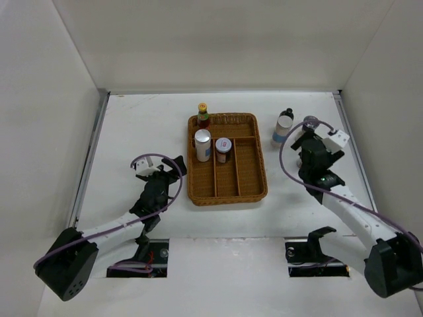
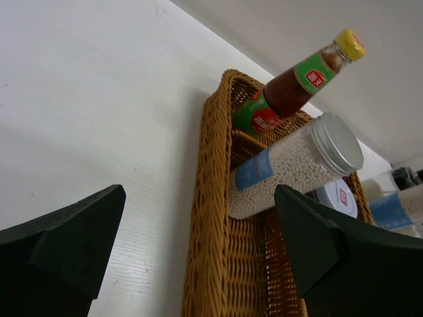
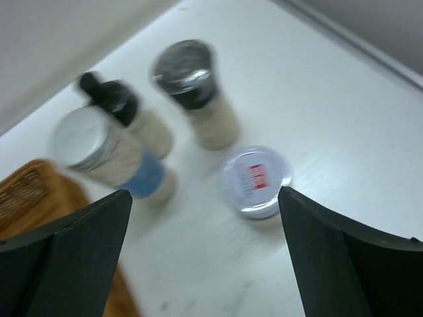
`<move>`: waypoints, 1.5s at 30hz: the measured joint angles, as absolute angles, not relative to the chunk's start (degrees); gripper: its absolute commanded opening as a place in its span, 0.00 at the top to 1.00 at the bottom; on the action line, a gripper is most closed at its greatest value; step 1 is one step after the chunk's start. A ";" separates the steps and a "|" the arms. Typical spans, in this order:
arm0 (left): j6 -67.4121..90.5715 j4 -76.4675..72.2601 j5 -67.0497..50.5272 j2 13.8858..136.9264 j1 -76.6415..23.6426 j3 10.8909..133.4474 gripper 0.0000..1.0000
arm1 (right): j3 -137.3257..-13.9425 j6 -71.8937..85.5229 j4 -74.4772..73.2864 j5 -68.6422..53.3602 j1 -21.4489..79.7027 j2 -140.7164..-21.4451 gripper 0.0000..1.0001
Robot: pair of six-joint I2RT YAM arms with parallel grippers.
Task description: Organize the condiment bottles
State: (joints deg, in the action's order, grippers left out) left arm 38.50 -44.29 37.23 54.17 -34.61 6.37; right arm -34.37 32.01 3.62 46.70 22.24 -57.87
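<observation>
My right gripper will close on the lid of the second short jar (image 1: 300,161) (image 3: 256,179), which stands outside the wicker tray near the beige shaker.
In the wicker tray (image 1: 228,188) stand the red sauce bottle with yellow cap (image 1: 203,115), a white silver-lidded cylinder (image 1: 202,145) and a short red-labelled jar (image 1: 223,150). All three show in the left wrist view: sauce bottle (image 2: 297,82), cylinder (image 2: 297,165), jar (image 2: 337,197). Right of the tray stand another white cylinder (image 3: 99,148), the dark black-capped bottle (image 3: 115,99), the beige shaker (image 3: 198,92) and a second short jar (image 3: 256,181). My left gripper (image 1: 176,166) is open and empty beside the tray's left rim (image 2: 211,198). My right gripper (image 1: 305,140) is open and empty above the second jar.
White walls close the table in on the left, back and right. A raised rail runs along the table's left and right edges. The tray has long divided compartments; its right-hand ones hold nothing.
</observation>
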 measured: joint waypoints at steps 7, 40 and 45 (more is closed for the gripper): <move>38.92 -44.84 36.77 56.69 -36.47 6.37 0.00 | -37.30 32.56 -1.87 39.75 7.44 -64.03 0.00; 39.03 -45.67 36.80 55.90 -35.09 6.37 0.00 | -38.30 29.39 -2.52 31.73 37.23 -55.40 0.53; 39.00 -45.65 36.82 55.90 -34.09 6.37 0.00 | -42.33 29.36 -1.63 31.68 47.81 -63.66 0.53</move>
